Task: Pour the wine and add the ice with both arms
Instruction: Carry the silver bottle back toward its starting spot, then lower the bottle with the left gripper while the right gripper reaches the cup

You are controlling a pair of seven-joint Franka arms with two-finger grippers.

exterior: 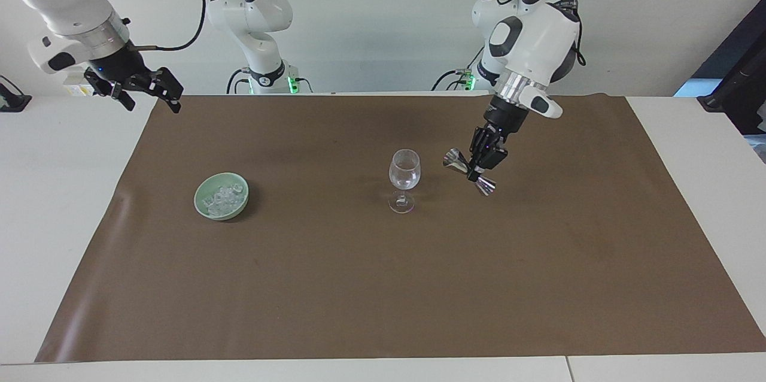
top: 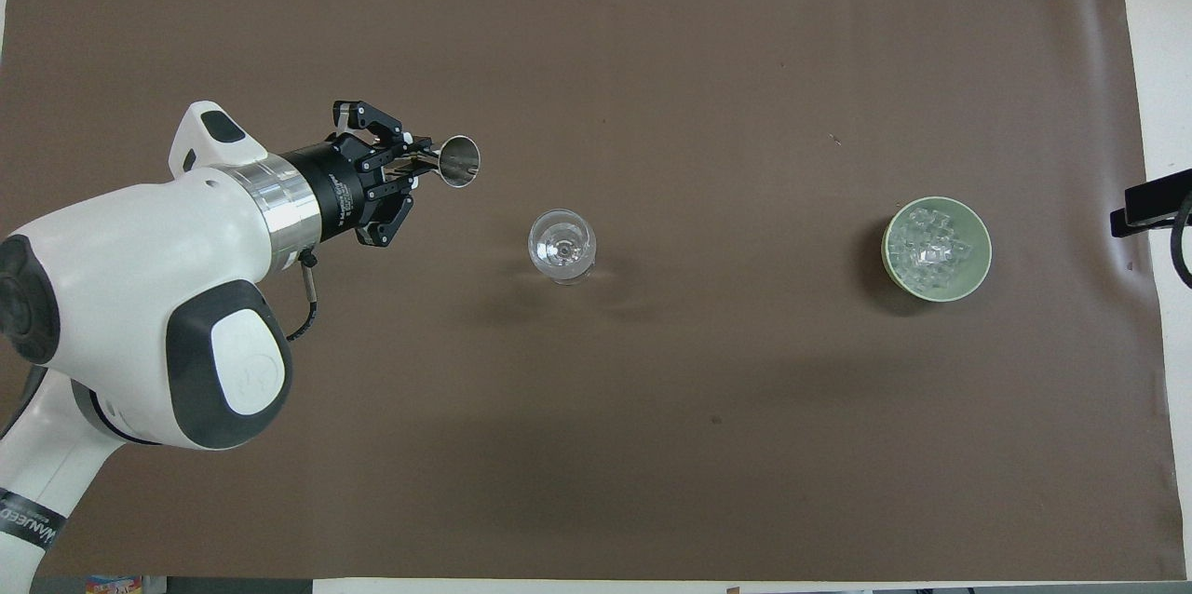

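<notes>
The heap of ice (top: 933, 248) inside the pale green bowl is next for my right gripper, which should go there and close.
A clear wine glass (exterior: 404, 177) stands upright mid-mat; it also shows in the overhead view (top: 562, 246). My left gripper (exterior: 479, 167) is shut on a silver double-cone jigger (exterior: 486, 185), held tilted in the air over the mat beside the glass toward the left arm's end, apart from it. The overhead view shows this gripper (top: 410, 168) and the jigger's open mouth (top: 459, 161). The ice (exterior: 222, 197) is heaped in a pale green bowl (exterior: 198, 197) toward the right arm's end; the overhead view shows the ice (top: 931, 245) in the bowl (top: 968, 282). My right gripper (exterior: 146, 90) waits open and empty, raised over the mat's edge.
A brown mat (exterior: 383, 286) covers most of the white table and shows in the overhead view (top: 652, 436). Of the right gripper, only the tip enters the overhead view. Two arm bases (exterior: 263, 41) stand at the robots' edge.
</notes>
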